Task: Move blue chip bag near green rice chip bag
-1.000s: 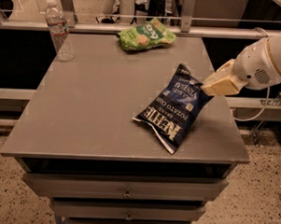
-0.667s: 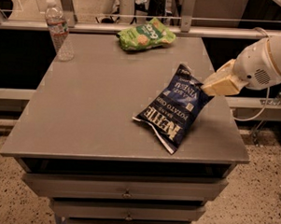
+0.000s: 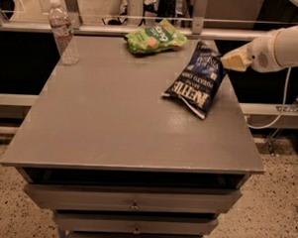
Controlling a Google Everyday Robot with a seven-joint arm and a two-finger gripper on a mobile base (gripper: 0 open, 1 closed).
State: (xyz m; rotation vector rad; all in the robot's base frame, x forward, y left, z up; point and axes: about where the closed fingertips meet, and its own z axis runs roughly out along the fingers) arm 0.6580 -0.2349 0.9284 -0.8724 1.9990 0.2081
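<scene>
The robot's gripper should release the blue chip bag at the far corner of the table, snug (image 3: 188, 50) against the green rice chip bag.
The blue chip bag (image 3: 197, 78) is dark navy with white lettering. It is tilted at the table's far right, its lower end on or just above the top. My gripper (image 3: 230, 61), on a white arm coming in from the right, is shut on the bag's upper right edge. The green rice chip bag (image 3: 154, 37) lies at the far edge of the table, a short way to the left of and beyond the blue bag, not touching it.
A clear plastic water bottle (image 3: 63, 34) stands at the far left corner. The grey table (image 3: 114, 124) has drawers below its front edge. A rail runs behind the table, and a cable hangs at the right.
My gripper has carried the blue chip bag away from the table's middle right toward the far right, closer to the green bag. The green bag and the bottle have not moved.
</scene>
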